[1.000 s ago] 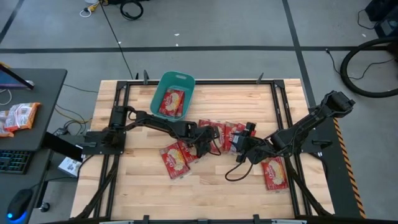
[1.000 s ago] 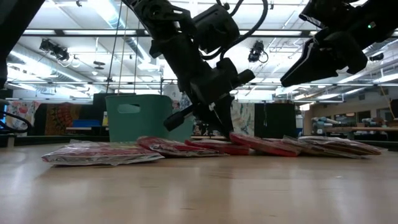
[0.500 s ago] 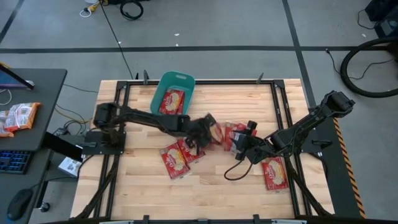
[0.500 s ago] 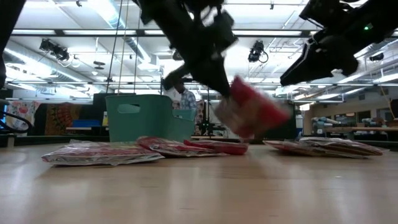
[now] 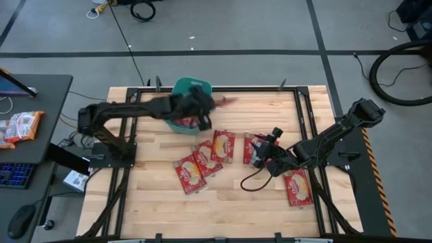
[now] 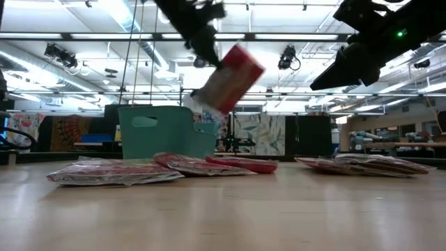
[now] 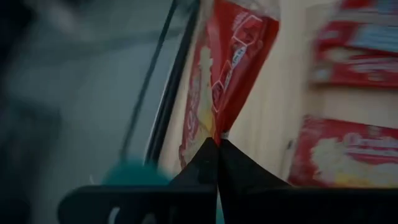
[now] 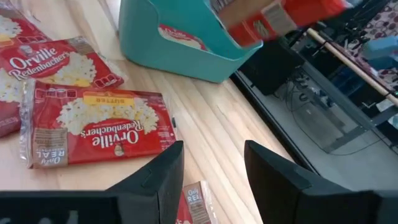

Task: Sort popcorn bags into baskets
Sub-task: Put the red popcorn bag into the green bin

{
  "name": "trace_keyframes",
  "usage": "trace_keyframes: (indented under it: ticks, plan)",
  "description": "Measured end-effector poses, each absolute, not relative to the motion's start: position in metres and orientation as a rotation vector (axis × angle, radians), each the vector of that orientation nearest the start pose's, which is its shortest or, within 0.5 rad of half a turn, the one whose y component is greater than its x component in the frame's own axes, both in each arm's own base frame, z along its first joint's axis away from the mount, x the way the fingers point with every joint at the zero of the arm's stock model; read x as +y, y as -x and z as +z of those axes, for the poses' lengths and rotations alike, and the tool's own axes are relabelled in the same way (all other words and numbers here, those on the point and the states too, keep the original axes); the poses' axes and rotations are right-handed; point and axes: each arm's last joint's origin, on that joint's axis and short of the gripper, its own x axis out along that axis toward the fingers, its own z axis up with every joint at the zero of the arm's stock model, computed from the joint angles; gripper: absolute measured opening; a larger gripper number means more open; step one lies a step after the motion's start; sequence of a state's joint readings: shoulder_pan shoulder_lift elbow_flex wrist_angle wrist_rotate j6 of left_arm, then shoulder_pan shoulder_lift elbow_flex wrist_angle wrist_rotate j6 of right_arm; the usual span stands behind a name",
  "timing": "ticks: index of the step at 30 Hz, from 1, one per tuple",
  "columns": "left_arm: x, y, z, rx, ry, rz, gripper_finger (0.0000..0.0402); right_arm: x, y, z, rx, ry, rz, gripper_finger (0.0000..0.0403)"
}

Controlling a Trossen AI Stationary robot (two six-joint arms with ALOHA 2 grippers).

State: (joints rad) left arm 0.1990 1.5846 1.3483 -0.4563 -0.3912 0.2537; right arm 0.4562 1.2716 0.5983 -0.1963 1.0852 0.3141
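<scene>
I should let go of the red popcorn bag with my left gripper inside the teal bin (image 5: 187,113), on top of the bag lying there.
My left gripper (image 5: 202,111) is above the teal bin (image 5: 183,86) at the table's far edge, shut on a red popcorn bag (image 6: 230,75). The same bag shows in the left wrist view (image 7: 230,74) and the right wrist view (image 8: 280,18). Another bag (image 8: 180,36) lies inside the bin. Several red bags lie flat on the table: one in the middle (image 5: 223,145), two overlapping nearer (image 5: 192,172), two overlapping under the right arm (image 5: 253,150), one at the right (image 5: 298,187). My right gripper (image 5: 271,143) hovers open above the middle bags. My left gripper pinches the bag's narrow end edge (image 7: 219,129) between its two shut fingertips (image 7: 205,158). The bag is lifted clear of the table. It hangs tilted below the gripper and reaches out past the fingers over the bin's right side (image 6: 209,132).
The wooden table (image 5: 236,209) has a black frame along its edges. A cable (image 5: 253,182) loops on the table near the right arm. A side desk with orange-and-white packets (image 5: 20,125) stands at the left. Bare wood shows along the near edge.
My left gripper took a bag from the middle cluster, lifted it clear and swung it up toward the table's far edge, over the teal bin. The bag went from flat among the others to hanging tilted in the air. The right arm barely moved.
</scene>
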Motion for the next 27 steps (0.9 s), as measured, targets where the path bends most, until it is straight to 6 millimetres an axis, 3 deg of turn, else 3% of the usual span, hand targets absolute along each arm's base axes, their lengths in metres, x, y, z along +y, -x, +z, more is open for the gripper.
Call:
trace_keyframes:
  ticks: [7, 13, 19, 27]
  plan:
    - [0.128, -0.301, 0.293, 0.943, 0.103, 0.748, 0.0002, 0.075, -0.213, 0.187, 0.537, 0.312, -0.659, 0.0174]
    - [0.157, -0.274, 0.285, 1.04, 0.342, 0.823, 0.0005, 0.073, -0.213, 0.187, 0.544, 0.307, -0.66, 0.0174]
    - [0.178, -0.255, 0.281, 1.058, 0.578, 0.819, 0.0006, 0.072, -0.214, 0.187, 0.548, 0.301, -0.658, 0.0174]
    - [0.196, -0.234, 0.279, 1.087, 0.704, 0.853, 0.0007, 0.072, -0.214, 0.187, 0.552, 0.305, -0.653, 0.0174]
